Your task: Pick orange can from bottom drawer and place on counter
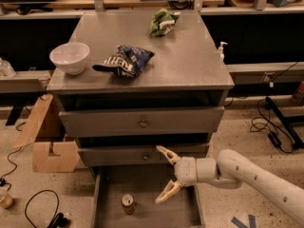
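The orange can in the open bottom drawer is next for my gripper, which should go to it and close around the can's body [128, 205].
The orange can [127, 203] stands upright on the floor of the open bottom drawer [190, 208], left of its middle. My gripper [163, 175] is open, its two pale fingers spread one above the other. It hangs over the drawer in front of the lower drawer front, to the right of the can and a little above it, not touching it. The counter [190, 61] is the grey top of the cabinet above.
On the counter are a white bowl [70, 57] at the left edge, a dark blue chip bag [124, 61] in the middle and a green bag [162, 22] at the back. A cardboard box [50, 141] and cables lie on the floor to the left.
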Action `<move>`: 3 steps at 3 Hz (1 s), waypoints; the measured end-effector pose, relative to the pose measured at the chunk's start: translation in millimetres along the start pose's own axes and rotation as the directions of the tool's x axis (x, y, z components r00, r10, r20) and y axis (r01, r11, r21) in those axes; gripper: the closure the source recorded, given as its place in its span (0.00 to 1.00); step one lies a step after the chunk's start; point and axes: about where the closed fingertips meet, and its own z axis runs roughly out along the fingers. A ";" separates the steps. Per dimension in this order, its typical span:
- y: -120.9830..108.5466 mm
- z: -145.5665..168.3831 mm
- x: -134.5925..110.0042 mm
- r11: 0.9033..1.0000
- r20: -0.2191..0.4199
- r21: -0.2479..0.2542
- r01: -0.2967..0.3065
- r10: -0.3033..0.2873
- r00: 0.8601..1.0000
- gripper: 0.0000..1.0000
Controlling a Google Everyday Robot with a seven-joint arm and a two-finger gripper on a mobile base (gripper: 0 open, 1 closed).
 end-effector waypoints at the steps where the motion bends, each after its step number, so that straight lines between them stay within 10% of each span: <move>1: 1.9 4.2 4.5 1.000 0.001 -0.001 -0.004 0.004 1.000 0.00; 3: 12.3 56.2 74.7 0.999 0.025 0.012 -0.037 0.037 0.999 0.00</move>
